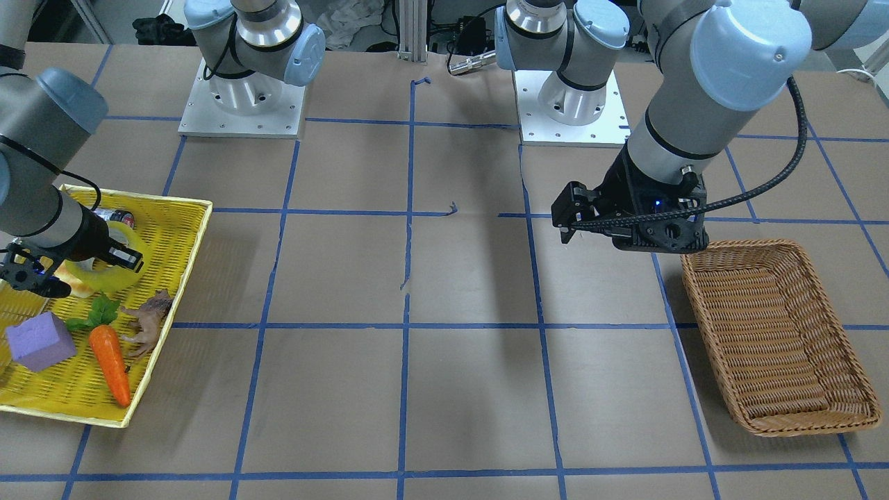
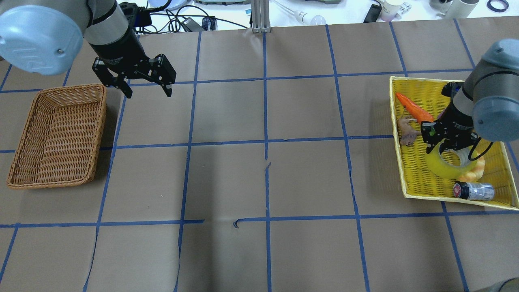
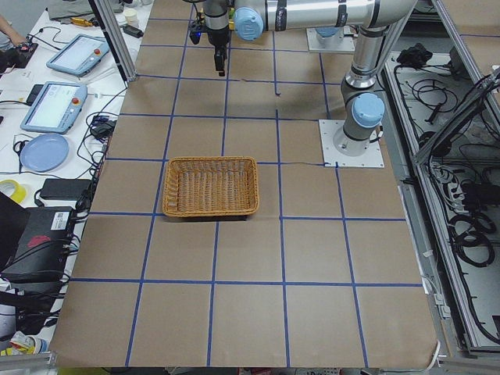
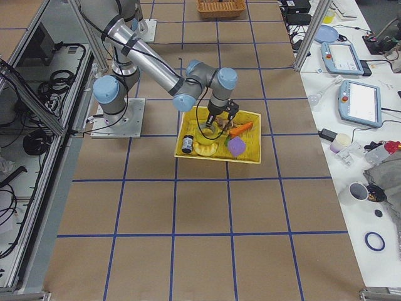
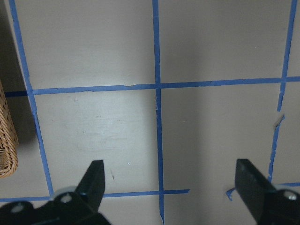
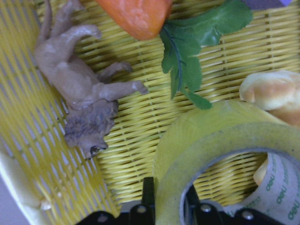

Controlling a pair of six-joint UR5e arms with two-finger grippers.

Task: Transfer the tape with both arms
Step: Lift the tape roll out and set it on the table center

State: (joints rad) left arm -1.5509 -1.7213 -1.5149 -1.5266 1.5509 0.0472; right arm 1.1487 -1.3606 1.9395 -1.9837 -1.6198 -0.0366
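I will let go of the tape roll with my right gripper on the bare table [image 1: 448,255] near the curled end of the blue line.
The yellow translucent tape roll [image 2: 446,165] lies in the yellow tray [image 2: 421,184] at the robot's right, leaning against a croissant toy [image 2: 477,170]. My right gripper [image 2: 444,152] reaches down into the tray and is shut on the tape's wall. In the right wrist view one finger [image 6: 148,197] is outside the tape [image 6: 211,140] and the other is inside the ring. My left gripper [image 2: 148,92] is open and empty, hovering above the table just past the wicker basket [image 2: 56,134]. In the left wrist view its gripper [image 5: 171,180] has only bare table between the fingers.
The tray also holds a toy carrot [image 2: 413,108], a brown lion figure [image 2: 406,132], a small dark-capped bottle [image 2: 472,190] and a purple block [image 1: 40,340]. The wicker basket holds nothing. Blue tape lines grid the brown table.
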